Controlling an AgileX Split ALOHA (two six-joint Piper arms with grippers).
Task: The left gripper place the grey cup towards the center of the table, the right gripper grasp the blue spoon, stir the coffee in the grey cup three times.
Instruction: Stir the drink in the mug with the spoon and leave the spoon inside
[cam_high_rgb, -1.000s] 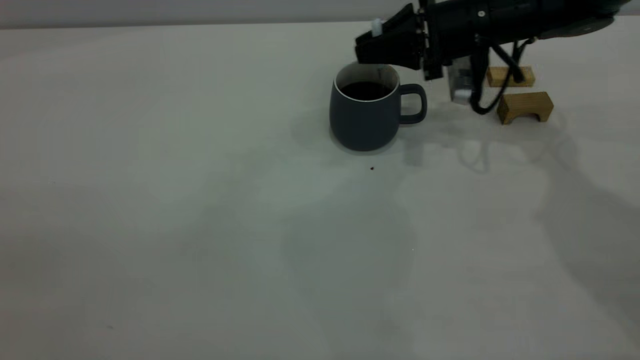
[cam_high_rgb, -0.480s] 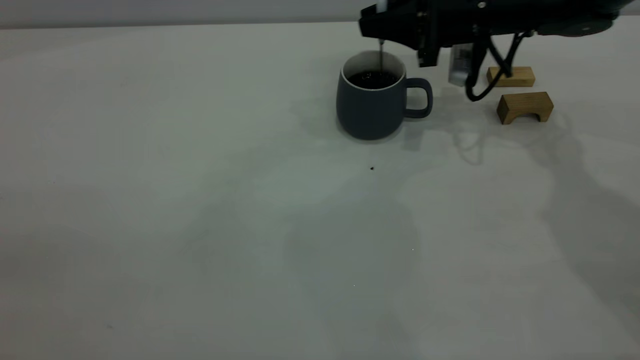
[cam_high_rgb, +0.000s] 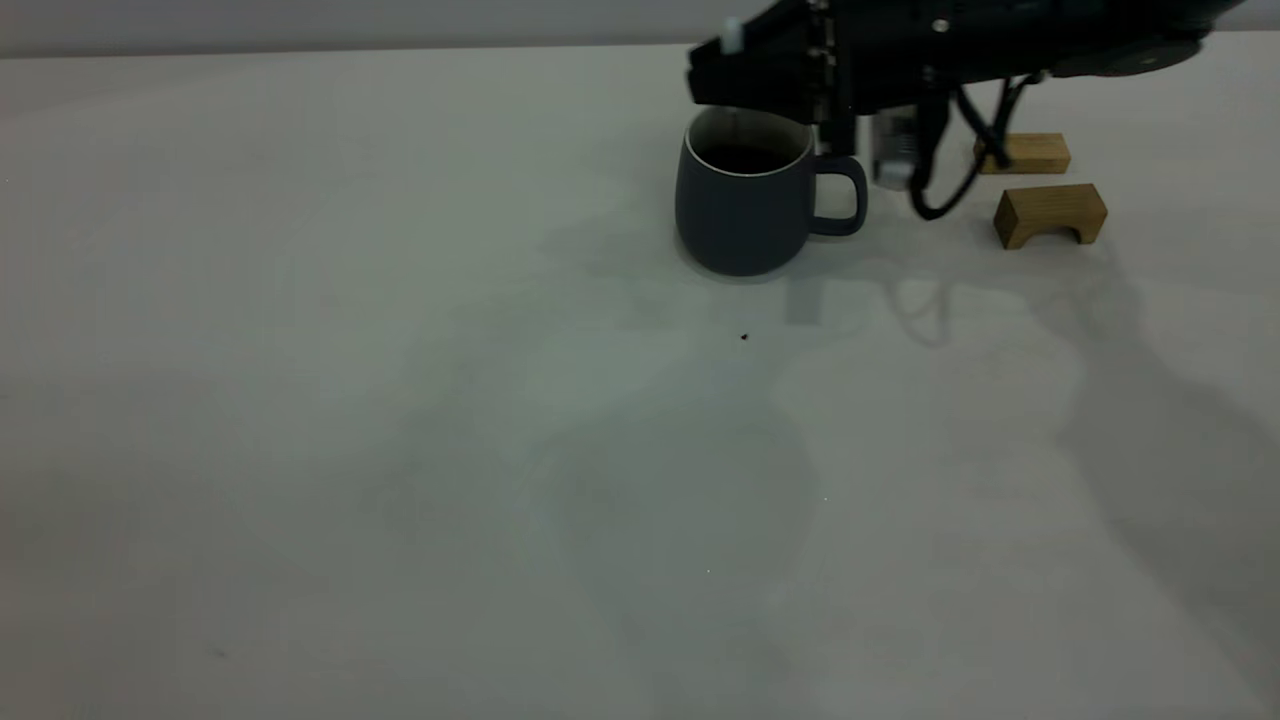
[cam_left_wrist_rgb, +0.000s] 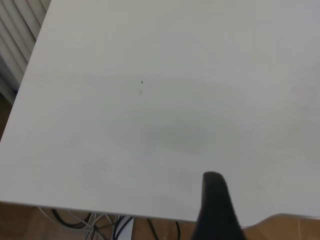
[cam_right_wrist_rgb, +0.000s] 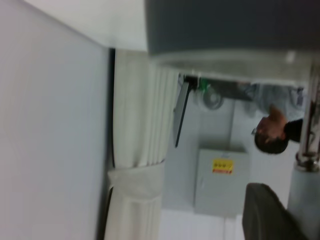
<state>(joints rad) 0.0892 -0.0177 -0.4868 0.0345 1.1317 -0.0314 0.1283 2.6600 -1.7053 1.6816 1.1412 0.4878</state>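
Note:
Next, my right gripper lets go of the blue spoon inside the grey cup's opening (cam_high_rgb: 767, 146), toward the side with its handle. The spoon's metal end is already in the cup.
The grey cup (cam_high_rgb: 742, 205) stands upright at the back of the table (cam_high_rgb: 400, 400), right of centre, its handle toward the right. Dark coffee (cam_high_rgb: 740, 158) fills it. My right gripper (cam_high_rgb: 742, 82) hovers just over the cup's rim, shut on the blue spoon (cam_high_rgb: 732, 34), whose pale handle end pokes up above the fingers. In the right wrist view the cup's wall (cam_right_wrist_rgb: 225, 22) is close, and the spoon (cam_right_wrist_rgb: 306, 200) runs beside a dark finger (cam_right_wrist_rgb: 267, 215). Of the left gripper, a single black finger (cam_left_wrist_rgb: 215, 205) shows over the table's edge; it is outside the exterior view.
Two tan wooden blocks (cam_high_rgb: 1050, 212) (cam_high_rgb: 1028, 152) lie right of the cup under the right arm. A tiny dark speck (cam_high_rgb: 744, 337) sits in front of the cup. A person (cam_right_wrist_rgb: 272, 132) appears far behind the cup in the right wrist view.
The cup has slid slightly right and toward the back. My right gripper rose with the spoon, then swung left over the cup's mouth.

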